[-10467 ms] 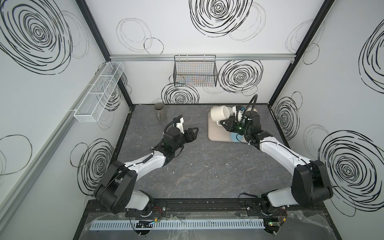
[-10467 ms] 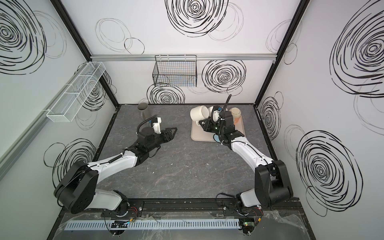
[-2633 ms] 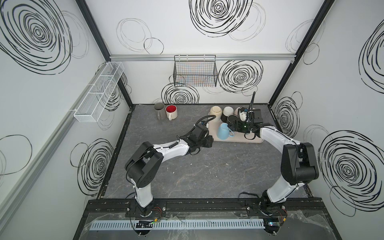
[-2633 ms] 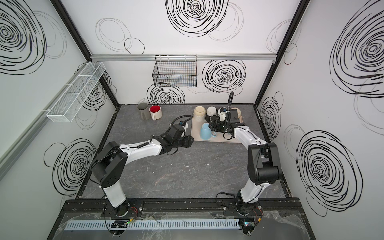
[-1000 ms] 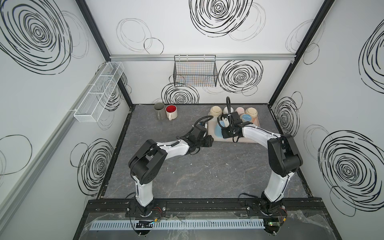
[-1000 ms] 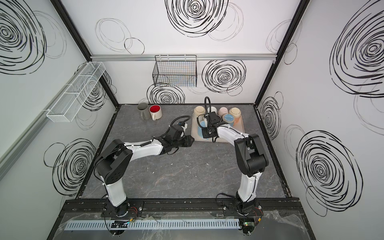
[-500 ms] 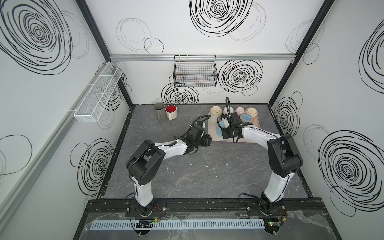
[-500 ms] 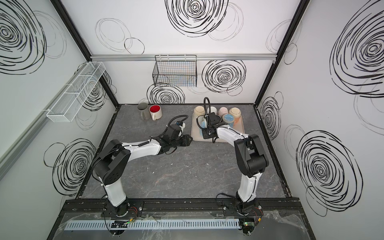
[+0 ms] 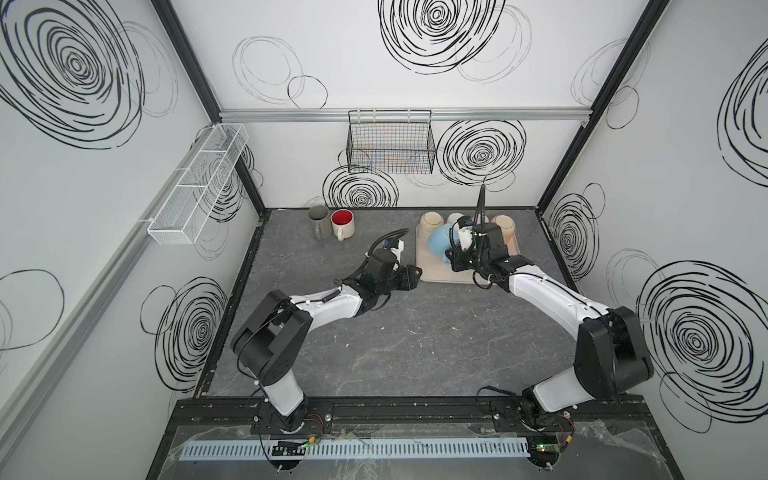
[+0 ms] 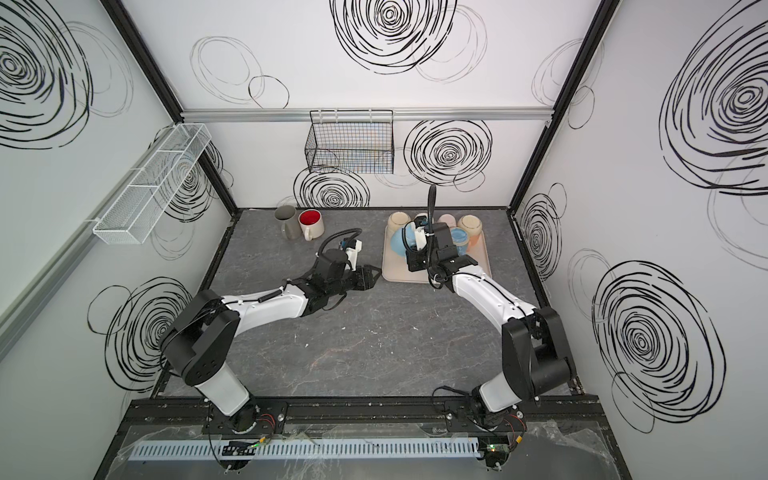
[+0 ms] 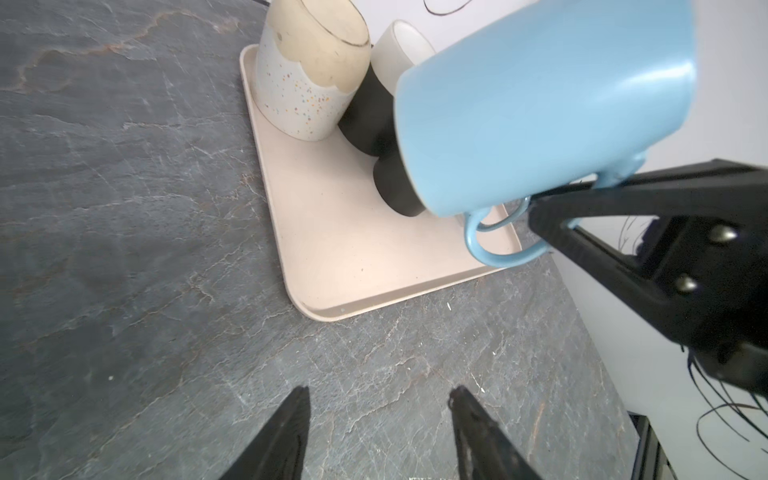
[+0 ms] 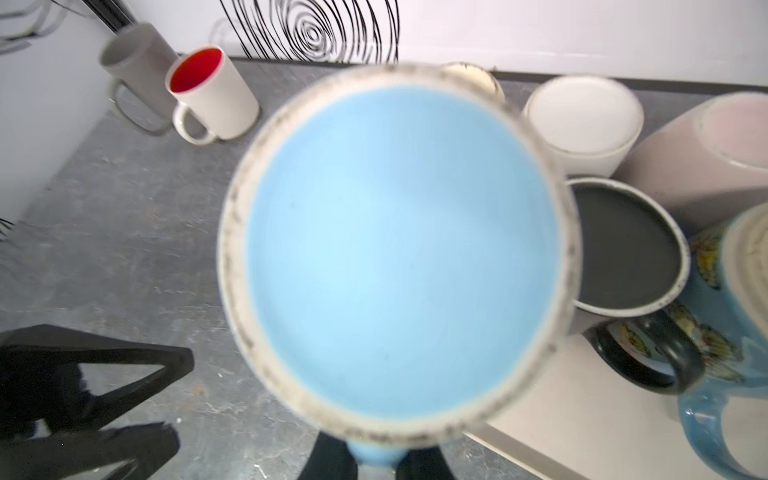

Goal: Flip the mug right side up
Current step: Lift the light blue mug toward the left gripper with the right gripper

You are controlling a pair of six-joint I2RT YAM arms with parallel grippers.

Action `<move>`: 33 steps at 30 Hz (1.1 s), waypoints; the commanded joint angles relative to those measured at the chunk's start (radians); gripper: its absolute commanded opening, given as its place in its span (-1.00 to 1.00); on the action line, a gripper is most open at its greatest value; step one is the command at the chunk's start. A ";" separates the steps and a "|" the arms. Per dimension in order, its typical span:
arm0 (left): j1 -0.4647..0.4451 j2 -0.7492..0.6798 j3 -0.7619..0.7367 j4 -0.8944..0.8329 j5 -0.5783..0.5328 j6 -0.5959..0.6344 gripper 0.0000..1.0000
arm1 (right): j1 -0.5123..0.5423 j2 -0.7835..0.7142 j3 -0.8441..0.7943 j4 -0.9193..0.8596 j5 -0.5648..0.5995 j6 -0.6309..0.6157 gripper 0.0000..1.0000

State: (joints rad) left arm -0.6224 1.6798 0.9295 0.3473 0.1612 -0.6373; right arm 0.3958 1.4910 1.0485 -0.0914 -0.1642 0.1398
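My right gripper's fingers are at the light blue mug. Next, I take hold beside them with my left gripper, by the handle's end (image 9: pixel 447 257) (image 11: pixel 477 246) nearest the mug's opening.
The light blue mug (image 9: pixel 438 242) (image 10: pixel 398 242) hangs tilted above the left part of the beige tray (image 9: pixel 436 275) (image 10: pixel 395 271). My right gripper (image 9: pixel 452 254) (image 10: pixel 409 254) is shut on its handle. In the left wrist view the mug (image 11: pixel 540 104) has its mouth slanting down toward the tray (image 11: pixel 332 232) and its base raised. The right wrist view looks onto the mug's base (image 12: pixel 395 249), with the right gripper (image 12: pixel 376 457) pinching the handle. My left gripper (image 9: pixel 415 276) (image 10: pixel 374 276) (image 11: pixel 378 395) is open and empty over the table, by the tray's near left corner.
Several other mugs stand upside down on the tray: a speckled cream one (image 9: pixel 429 222) (image 11: pixel 311 62), a white one (image 12: pixel 582 120), a pink one (image 12: pixel 706 153), a dark one (image 12: pixel 627 249). A grey mug (image 9: pixel 318 220) and a red-lined white mug (image 9: pixel 343 222) stand upright at the back wall.
The right gripper has closed on the blue mug's handle and lifted the mug off the tray, tilting it. The left arm has also moved.
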 commanded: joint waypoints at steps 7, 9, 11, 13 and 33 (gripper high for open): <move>0.044 -0.191 -0.121 0.261 0.015 -0.062 0.21 | -0.025 -0.201 -0.104 0.413 -0.239 0.172 -1.00; 0.054 -0.223 -0.135 0.285 0.019 -0.089 0.22 | -0.026 -0.222 -0.117 0.468 -0.277 0.209 -1.00; 0.056 -0.253 -0.142 0.315 0.026 -0.112 0.23 | -0.026 -0.240 -0.125 0.523 -0.327 0.247 -1.00; 0.055 -0.271 -0.144 0.348 0.043 -0.132 0.24 | -0.025 -0.250 -0.124 0.567 -0.373 0.282 -1.00; 0.052 -0.205 -0.102 0.691 0.224 -0.378 0.18 | 0.029 -0.226 -0.099 0.759 -0.573 0.462 -1.00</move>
State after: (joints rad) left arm -0.5694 1.4506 0.7948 0.9417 0.3588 -0.9771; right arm 0.4160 1.2823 0.9173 0.5182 -0.7124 0.5758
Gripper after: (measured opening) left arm 0.593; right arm 0.138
